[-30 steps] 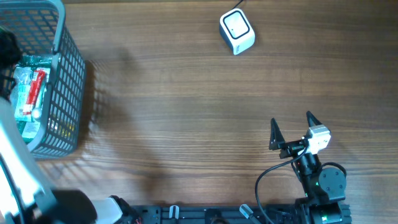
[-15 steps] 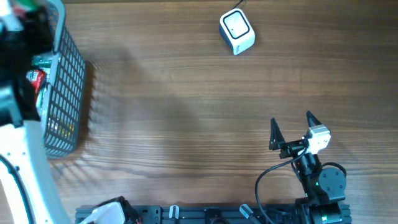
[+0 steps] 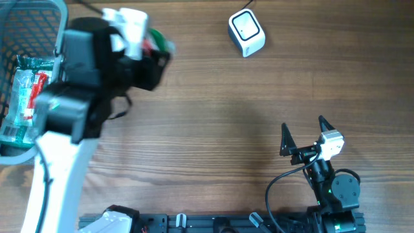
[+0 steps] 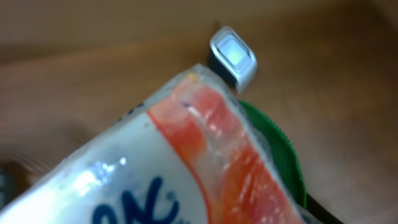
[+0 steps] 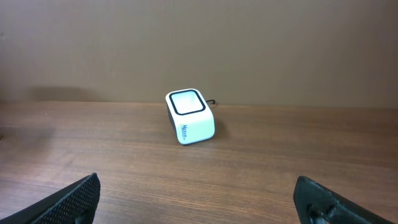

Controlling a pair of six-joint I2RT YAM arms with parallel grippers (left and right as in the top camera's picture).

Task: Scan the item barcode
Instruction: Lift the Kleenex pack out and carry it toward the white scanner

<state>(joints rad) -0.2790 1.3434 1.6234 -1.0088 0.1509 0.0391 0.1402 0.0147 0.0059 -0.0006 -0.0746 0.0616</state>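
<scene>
There is bare table point(image 3: 261, 116) between the barcode scanner and my right gripper. Next, I set the item down there with my left gripper.
The item point(image 4: 186, 162) is a clear packet with a white label, blue letters, a red band and a green edge, and it fills the left wrist view. From overhead only its red and green end point(image 3: 157, 40) shows past my left gripper point(image 3: 150, 55), which is shut on it above the table, just right of the basket. The white barcode scanner point(image 3: 246, 32) stands at the back, well to the right of the packet; the left wrist view shows the scanner point(image 4: 233, 55) beyond the packet's top edge. My right gripper point(image 3: 304, 137) rests open and empty near the front, facing the scanner point(image 5: 189, 116).
A grey plastic basket point(image 3: 60, 29) stands at the far left, with more packets point(image 3: 26, 97) inside it. The left arm's white link point(image 3: 58, 162) slants across the front left of the table. The right arm's base point(image 3: 336, 191) sits at the front edge.
My left arm has come up out of the basket and swung right over the table, carrying the packet. The right arm has not moved.
</scene>
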